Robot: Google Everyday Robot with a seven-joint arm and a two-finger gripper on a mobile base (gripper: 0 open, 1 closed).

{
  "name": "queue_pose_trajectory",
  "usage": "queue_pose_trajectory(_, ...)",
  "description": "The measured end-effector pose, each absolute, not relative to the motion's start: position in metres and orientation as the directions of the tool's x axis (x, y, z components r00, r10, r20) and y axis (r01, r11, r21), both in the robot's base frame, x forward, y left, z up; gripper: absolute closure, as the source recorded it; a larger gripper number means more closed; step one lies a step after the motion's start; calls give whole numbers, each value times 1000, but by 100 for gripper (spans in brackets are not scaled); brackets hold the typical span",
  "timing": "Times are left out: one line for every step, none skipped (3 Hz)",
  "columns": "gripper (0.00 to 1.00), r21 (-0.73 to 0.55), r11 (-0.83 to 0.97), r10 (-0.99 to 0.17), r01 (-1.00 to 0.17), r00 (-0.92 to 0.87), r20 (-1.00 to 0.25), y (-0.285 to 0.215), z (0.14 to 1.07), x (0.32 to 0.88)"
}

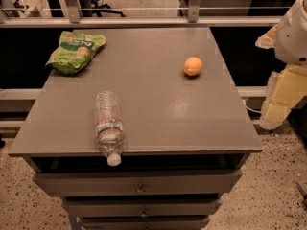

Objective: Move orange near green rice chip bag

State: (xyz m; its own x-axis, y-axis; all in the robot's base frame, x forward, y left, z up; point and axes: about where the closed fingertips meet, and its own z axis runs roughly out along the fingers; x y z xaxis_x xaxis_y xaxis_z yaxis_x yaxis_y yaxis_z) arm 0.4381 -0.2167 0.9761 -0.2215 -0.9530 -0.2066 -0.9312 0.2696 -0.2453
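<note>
Next, I will close my gripper around the orange's upper part [193, 62] at the back of the grey table top.
The orange [193, 66] sits on the grey table top [163, 109], toward the back right. The green rice chip bag [74, 51] lies crumpled at the back left corner, well apart from the orange. My arm hangs at the right edge of the view, off the table's right side. Its gripper [282, 98] is lower than the white arm housing and to the right of the orange, holding nothing that I can see.
A clear plastic water bottle [108, 126] lies on its side at the front left, its cap over the front edge. The table has drawers [139, 183] below. A rail and glass partition [144, 20] run behind the table.
</note>
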Motion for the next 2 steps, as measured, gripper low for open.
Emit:
queue_pose_trajectory(0, -245, 270, -953, -931, -222, -207, -217, 976, 438)
queue_pose_trajectory(0, -263, 307, -933, -915, -235, -272, -214, 968, 459)
